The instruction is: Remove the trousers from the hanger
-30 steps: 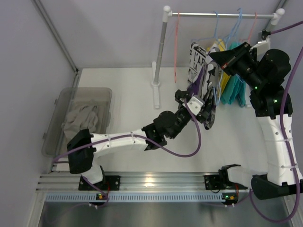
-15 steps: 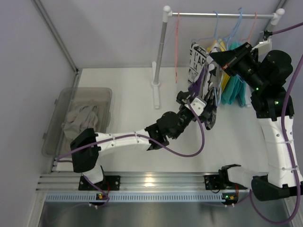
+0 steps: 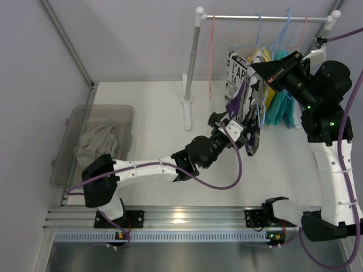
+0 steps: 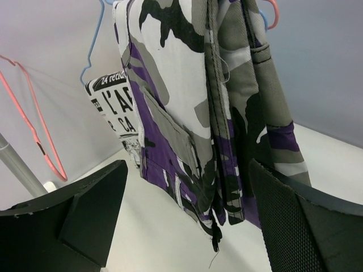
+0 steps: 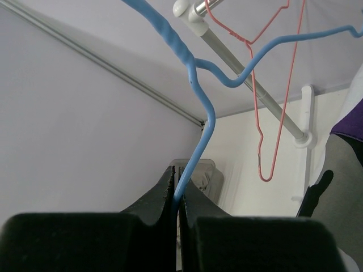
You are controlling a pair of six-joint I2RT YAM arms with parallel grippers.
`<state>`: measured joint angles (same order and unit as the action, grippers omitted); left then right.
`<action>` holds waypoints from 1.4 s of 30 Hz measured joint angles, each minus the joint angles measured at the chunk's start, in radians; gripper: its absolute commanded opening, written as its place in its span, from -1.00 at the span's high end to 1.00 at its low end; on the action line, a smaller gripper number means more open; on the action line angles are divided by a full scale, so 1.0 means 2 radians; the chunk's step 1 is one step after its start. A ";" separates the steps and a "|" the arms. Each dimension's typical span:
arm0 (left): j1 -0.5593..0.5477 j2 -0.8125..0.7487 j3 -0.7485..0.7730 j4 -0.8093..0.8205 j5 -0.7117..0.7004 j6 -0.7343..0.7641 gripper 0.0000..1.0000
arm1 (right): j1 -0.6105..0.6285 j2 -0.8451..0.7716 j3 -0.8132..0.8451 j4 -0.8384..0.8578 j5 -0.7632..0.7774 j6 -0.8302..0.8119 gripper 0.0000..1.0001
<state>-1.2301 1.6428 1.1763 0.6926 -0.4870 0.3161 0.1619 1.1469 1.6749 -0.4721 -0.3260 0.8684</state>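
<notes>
Next, I move my left gripper up the camouflage trousers and close it just below their fold [image 3: 253, 85] [image 4: 193, 62] over the blue hanger.
Purple, grey, white and black camouflage trousers [image 3: 245, 102] hang from a blue hanger [image 5: 198, 107] below the rail. In the left wrist view the trousers [image 4: 193, 102] hang in front of and above my left gripper [image 4: 187, 221], which is open with its jaws on either side of the lower hem, not touching it. In the top view the left gripper [image 3: 241, 130] sits at the trousers' lower part. My right gripper [image 5: 177, 190] is shut on the blue hanger's wire; in the top view the right gripper [image 3: 262, 69] is at the top of the trousers.
A rail [image 3: 261, 18] on a white post [image 3: 190, 73] carries a pink hanger [image 3: 211, 56], a black-and-white printed garment [image 3: 235, 71], and yellow and teal garments [image 3: 281, 105]. A clear bin [image 3: 91, 141] with grey cloth sits at left.
My left gripper has shifted slightly down along the trousers' lower part. The right arm has held still with the hanger.
</notes>
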 measured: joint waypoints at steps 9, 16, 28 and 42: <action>0.027 0.038 0.059 -0.005 0.003 -0.017 -0.75 | 0.000 -0.018 -0.016 0.008 -0.002 0.007 1.00; 0.041 0.056 0.075 -0.010 0.022 -0.035 -0.76 | 0.000 -0.027 -0.016 0.008 -0.003 0.007 1.00; 0.006 0.020 0.028 -0.040 0.028 -0.058 -0.83 | 0.001 -0.027 -0.016 0.007 0.008 0.003 1.00; 0.010 0.023 0.059 -0.055 0.011 -0.067 -0.80 | 0.001 -0.027 -0.016 0.007 0.006 0.003 1.00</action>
<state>-1.2095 1.6882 1.2942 0.5823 -0.4656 0.1829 0.1635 1.0931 1.6428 -0.4576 -0.3134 0.8753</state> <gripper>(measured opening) 0.905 0.004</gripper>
